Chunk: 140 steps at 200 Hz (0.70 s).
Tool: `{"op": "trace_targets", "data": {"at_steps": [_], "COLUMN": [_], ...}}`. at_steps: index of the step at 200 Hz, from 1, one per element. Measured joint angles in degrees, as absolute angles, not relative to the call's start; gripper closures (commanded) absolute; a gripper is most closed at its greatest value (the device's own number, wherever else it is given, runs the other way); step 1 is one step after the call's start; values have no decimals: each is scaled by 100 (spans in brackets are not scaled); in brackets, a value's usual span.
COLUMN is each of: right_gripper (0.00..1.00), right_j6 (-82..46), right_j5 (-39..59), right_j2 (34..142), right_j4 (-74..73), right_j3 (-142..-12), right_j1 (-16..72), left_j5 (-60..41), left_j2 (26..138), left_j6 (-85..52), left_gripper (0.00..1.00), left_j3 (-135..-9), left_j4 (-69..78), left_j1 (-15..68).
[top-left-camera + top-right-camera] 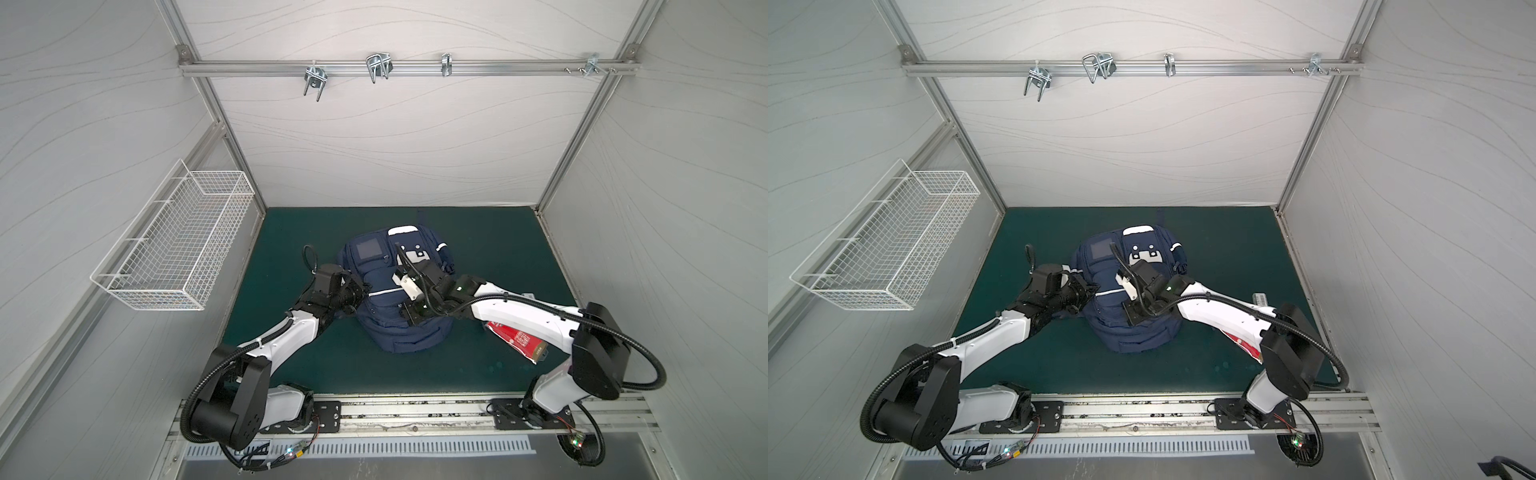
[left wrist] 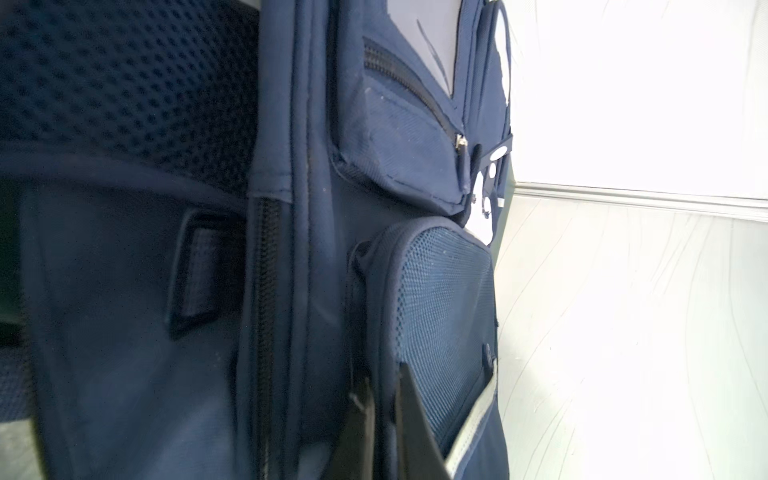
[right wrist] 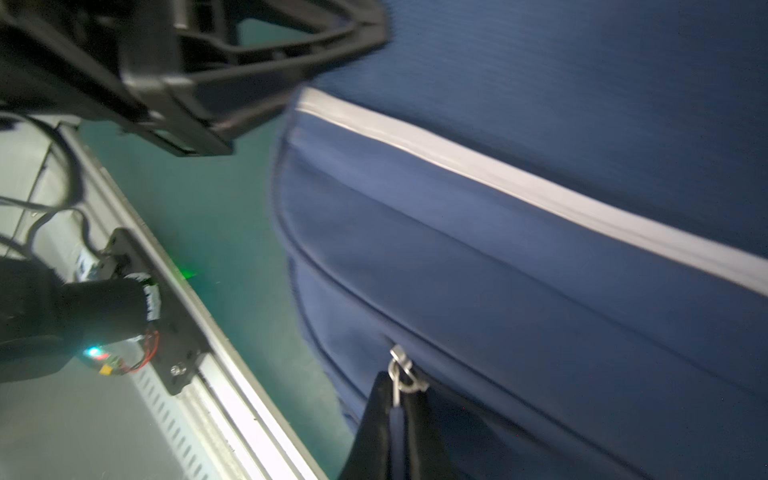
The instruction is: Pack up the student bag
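Observation:
My left gripper is pinching the piped edge of the mesh pocket that my right gripper unzips, so I will hold the bag's side edge [image 2: 284, 172] with my left gripper to steady it.
The student bag [image 1: 386, 332] [image 1: 1138, 334], navy with white stripes, lies in the middle of the green mat in both top views. My left gripper [image 1: 363, 289] [image 1: 1096, 286] is at the bag's left side. In the left wrist view that gripper [image 2: 384, 382] is shut on the piped edge of the mesh-faced front pocket [image 2: 444, 299]. My right gripper [image 1: 409, 313] [image 1: 1129, 311] reaches over the bag from the right. In the right wrist view it [image 3: 399, 395] is shut on a metal zipper pull [image 3: 400, 370] below a white stripe [image 3: 519, 187].
A red package [image 1: 519, 340] [image 1: 1246, 345] lies on the mat under my right arm. A white wire basket [image 1: 178, 249] hangs on the left wall. Metal hooks [image 1: 378, 66] sit on the back rail. The metal base rail [image 1: 415, 411] borders the mat's front.

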<state>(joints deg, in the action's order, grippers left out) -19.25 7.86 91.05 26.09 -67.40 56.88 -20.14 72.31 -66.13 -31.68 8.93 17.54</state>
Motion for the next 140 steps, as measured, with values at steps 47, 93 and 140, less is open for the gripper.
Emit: {"op": "trace_targets", "data": {"at_steps": [47, 93, 140], "right_gripper": [100, 100, 100], "right_j6": [-1811, -2141, -2873], "right_j5": [1127, 652, 165], "right_j2": [9585, 9107, 8267], "right_j4": [2250, 2290, 2316], "right_j3": [-6971, -6711, -5898], "right_j1": [5992, 5992, 5955], "left_j5": [-1826, -1693, -1890], "left_j2": [6829, 6082, 5782], "left_j6": [-6665, -6416, -6501], "left_gripper": [100, 62, 61], "left_j3": [-3028, -3030, -2923], "left_j4": [681, -21, -220], "left_j1": [1929, 1942, 1483]}}
